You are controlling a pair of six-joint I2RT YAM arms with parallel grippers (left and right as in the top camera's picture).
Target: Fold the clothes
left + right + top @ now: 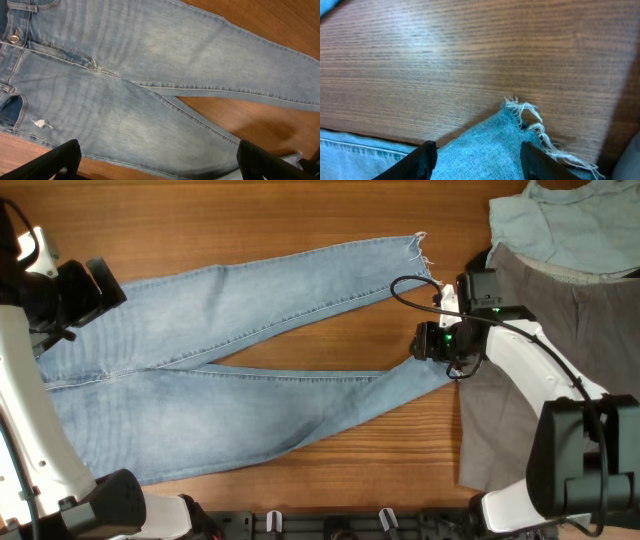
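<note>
Next, my right gripper pinches the hem's corner [512, 116] and pulls it straight before my left gripper takes the waistband, because the lower leg's edge bends slack beside its frayed hem.
The light blue jeans [220, 370] lie flat on the wooden table, waistband at the left, both legs running right, frayed hems at the right. My left gripper [100, 285] hovers over the upper left part of the jeans. In the left wrist view it [160, 167] is wide open and empty above the thigh and crotch area [125, 60]. My right gripper [424, 340] is at the lower leg's hem. In the right wrist view its fingers [480, 161] are open and straddle the frayed hem [520, 125], with denim between them.
Grey trousers [520, 390] lie at the right under my right arm. A pale teal shirt [565, 225] lies at the back right corner. Bare wood [300, 220] shows behind the jeans and between the two legs [300, 350].
</note>
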